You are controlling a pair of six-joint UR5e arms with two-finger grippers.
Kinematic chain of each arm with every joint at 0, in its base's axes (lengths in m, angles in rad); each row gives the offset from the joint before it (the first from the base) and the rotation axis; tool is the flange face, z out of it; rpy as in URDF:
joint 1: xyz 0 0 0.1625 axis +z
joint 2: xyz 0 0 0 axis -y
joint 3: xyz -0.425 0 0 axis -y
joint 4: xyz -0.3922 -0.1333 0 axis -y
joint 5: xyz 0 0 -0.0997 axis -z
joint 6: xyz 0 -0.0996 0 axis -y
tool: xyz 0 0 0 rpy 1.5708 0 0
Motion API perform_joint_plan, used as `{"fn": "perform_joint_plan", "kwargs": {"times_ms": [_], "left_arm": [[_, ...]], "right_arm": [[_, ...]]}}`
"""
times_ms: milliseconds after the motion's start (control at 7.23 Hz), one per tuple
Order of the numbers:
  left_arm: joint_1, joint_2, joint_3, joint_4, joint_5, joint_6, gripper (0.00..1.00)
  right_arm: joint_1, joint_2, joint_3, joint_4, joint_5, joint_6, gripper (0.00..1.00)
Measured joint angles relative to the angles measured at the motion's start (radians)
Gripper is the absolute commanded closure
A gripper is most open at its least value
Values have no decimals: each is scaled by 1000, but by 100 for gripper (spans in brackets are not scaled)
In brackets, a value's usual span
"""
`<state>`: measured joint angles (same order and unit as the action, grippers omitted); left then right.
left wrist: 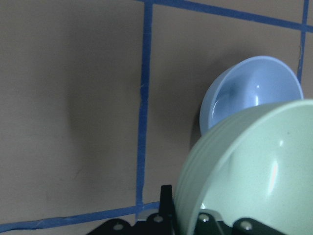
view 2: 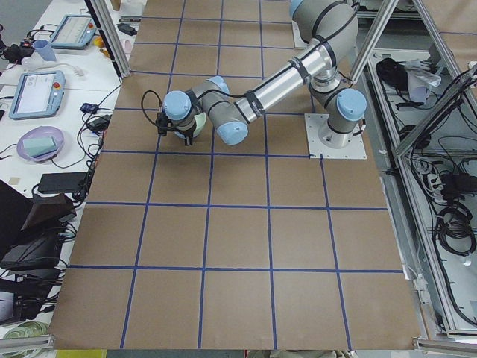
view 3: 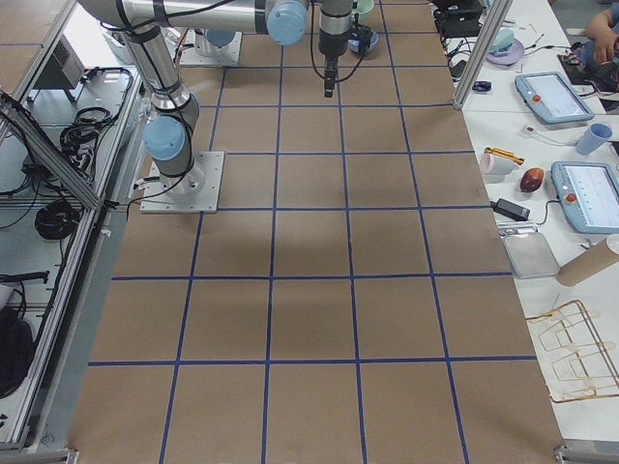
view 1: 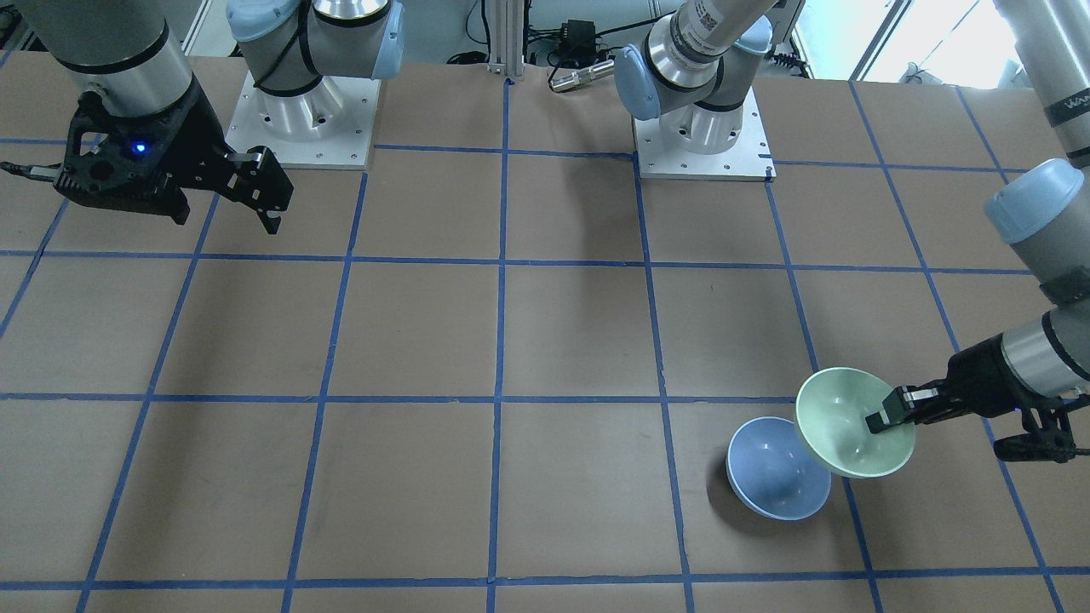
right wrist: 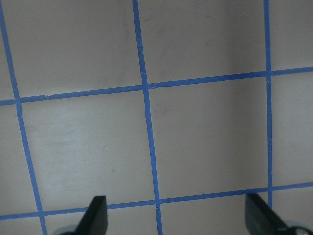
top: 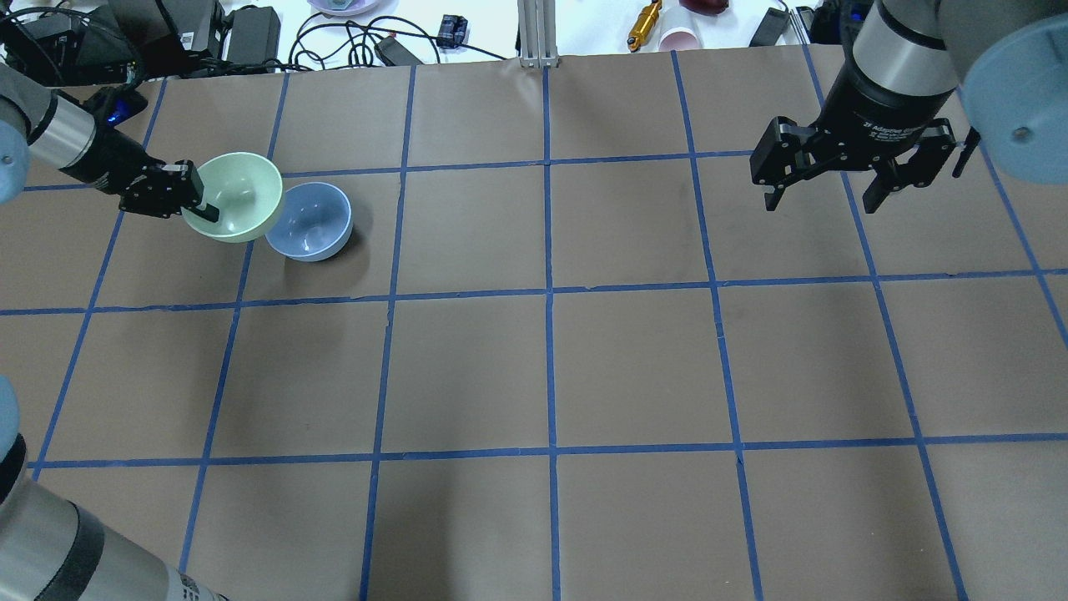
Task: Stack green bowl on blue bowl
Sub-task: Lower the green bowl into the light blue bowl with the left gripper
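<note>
Next, I release the green bowl from my left gripper in the middle of the blue bowl's hollow (view 1: 783, 466) (left wrist: 251, 97), nested inside its rim.
The pale mint-green bowl (view 1: 851, 420) (top: 238, 194) (left wrist: 249, 171) is held tilted above the table, its rim pinched by my left gripper (view 1: 884, 417) (top: 203, 200), which is shut on it. The periwinkle-blue bowl (view 1: 775, 470) (top: 313, 221) (left wrist: 252, 93) sits on the brown table just beside and partly under the green bowl's edge. My right gripper (view 1: 271, 196) (top: 822, 188) is open and empty, hovering far from both bowls; its fingertips (right wrist: 95, 215) show over bare table.
Blue tape lines (top: 546, 292) divide the brown table into squares. The two arm bases (view 1: 298, 128) (view 1: 702, 136) stand at the robot's edge. Cables, a cup and tools (top: 647, 25) lie beyond the far edge.
</note>
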<state>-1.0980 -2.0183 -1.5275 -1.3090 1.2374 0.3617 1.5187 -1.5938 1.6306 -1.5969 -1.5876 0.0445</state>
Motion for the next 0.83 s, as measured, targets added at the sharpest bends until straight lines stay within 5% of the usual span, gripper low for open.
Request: {"fn": "perform_joint_plan", "kwargs": {"times_ms": [830], "left_arm": [[-59, -52, 22, 72, -33, -90, 98]], "right_arm": [[0, 0, 0, 0, 0, 0, 0]]}}
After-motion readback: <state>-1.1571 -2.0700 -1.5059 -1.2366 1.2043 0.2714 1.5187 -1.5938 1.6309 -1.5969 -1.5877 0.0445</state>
